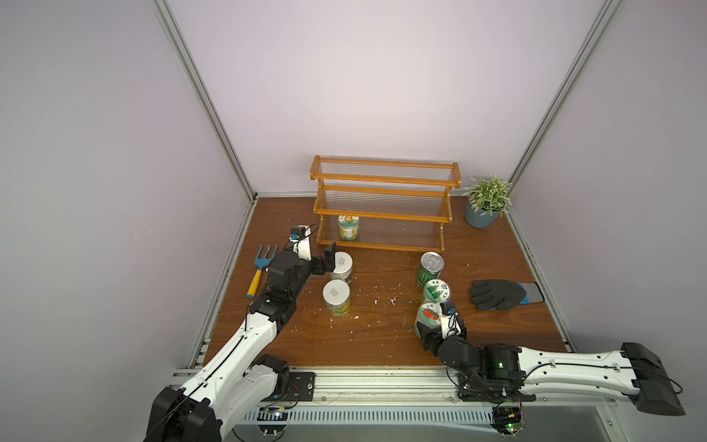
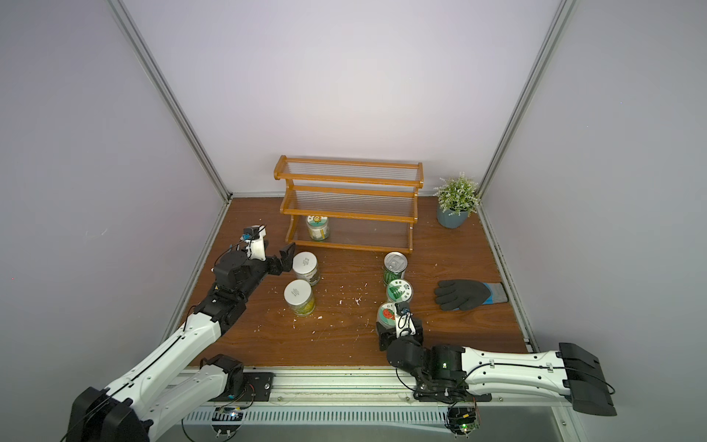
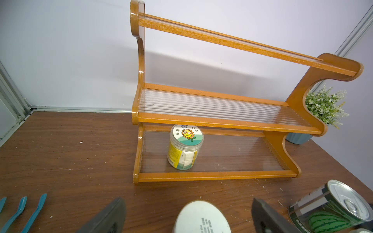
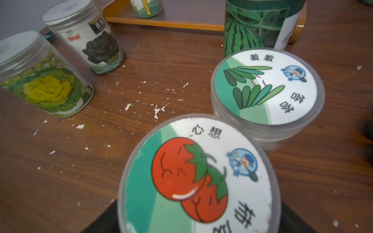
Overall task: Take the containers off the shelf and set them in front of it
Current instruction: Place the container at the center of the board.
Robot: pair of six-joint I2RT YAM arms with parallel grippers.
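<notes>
I need to next close my left gripper on the sides of the sunflower-lid jar (image 1: 348,231) (image 3: 183,155), because it is still sitting on the shelf's lowest level.
The shelf (image 1: 382,216) (image 3: 222,121) stands at the back. A sunflower-lid jar (image 1: 348,227) (image 3: 184,147) sits on its lowest tier; the upper tiers are bare. On the table before it stand a white-lidded can (image 1: 341,266), a yellow-print jar (image 1: 336,296), a watermelon tin (image 1: 430,266), a leaf-lid jar (image 1: 436,291) and a tomato-lid jar (image 1: 428,314) (image 4: 197,177). My left gripper (image 1: 331,264) (image 3: 187,203) is open, its fingers well apart, above and just left of the white-lidded can. My right gripper (image 1: 430,329) (image 4: 197,226) is shut on the tomato-lid jar, which stands upright.
A blue garden fork (image 1: 260,268) with a yellow handle lies by the left wall. A black glove (image 1: 501,294) lies right of the jars. A potted plant (image 1: 484,214) stands in the back right corner. White crumbs dot the table's middle.
</notes>
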